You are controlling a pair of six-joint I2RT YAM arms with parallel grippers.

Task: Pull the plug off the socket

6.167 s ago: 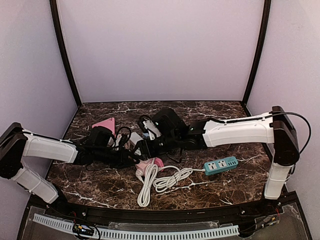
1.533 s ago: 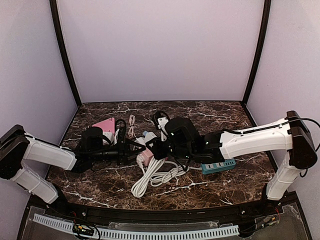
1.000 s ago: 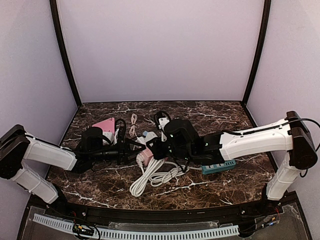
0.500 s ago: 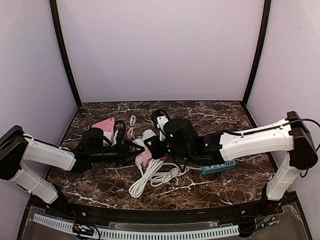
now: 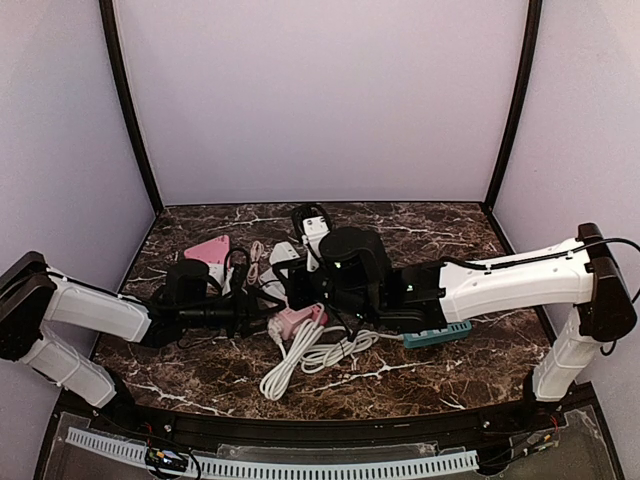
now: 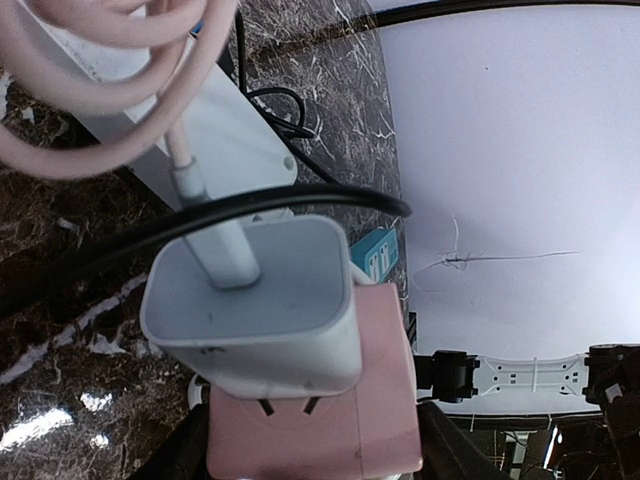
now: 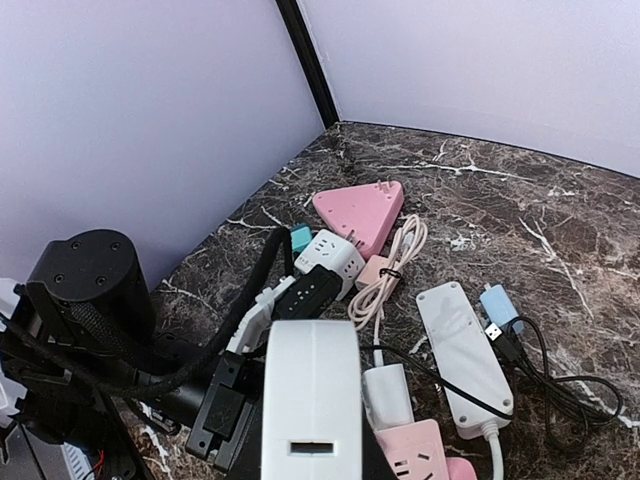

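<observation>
My right gripper has the white plug adapter. It will let go of it on the table [image 5: 368, 299], between the black cable and the teal strip.
My left gripper [image 6: 315, 452] is shut on the sides of the pink socket strip [image 6: 385, 400], low over the table at centre left [image 5: 300, 320]. A white adapter [image 6: 260, 310] with a pale pink lead sits in the strip's end outlet, also seen in the right wrist view [image 7: 385, 395]. The outlet beside it shows bare slots. My right gripper [image 7: 312, 445] is shut on a white plug block [image 7: 310, 370] with a slot in its back. It holds the block raised above and apart from the strip. From above, the plug [image 5: 283, 254] shows at the tip of the right gripper [image 5: 292, 273].
A white power strip [image 7: 460, 350], a blue USB piece [image 7: 495, 300] and a black cable [image 7: 545, 375] lie behind the pink strip. A pink triangular adapter [image 5: 207, 247], a white cube socket [image 7: 325, 255], a teal strip [image 5: 437, 335] and a coiled white cord [image 5: 310, 355] lie spread from the back left to the front right.
My right gripper has moved up and back-left with the white plug. The white strip and black cable behind it stayed in place. The left gripper keeps its hold on the pink strip.
</observation>
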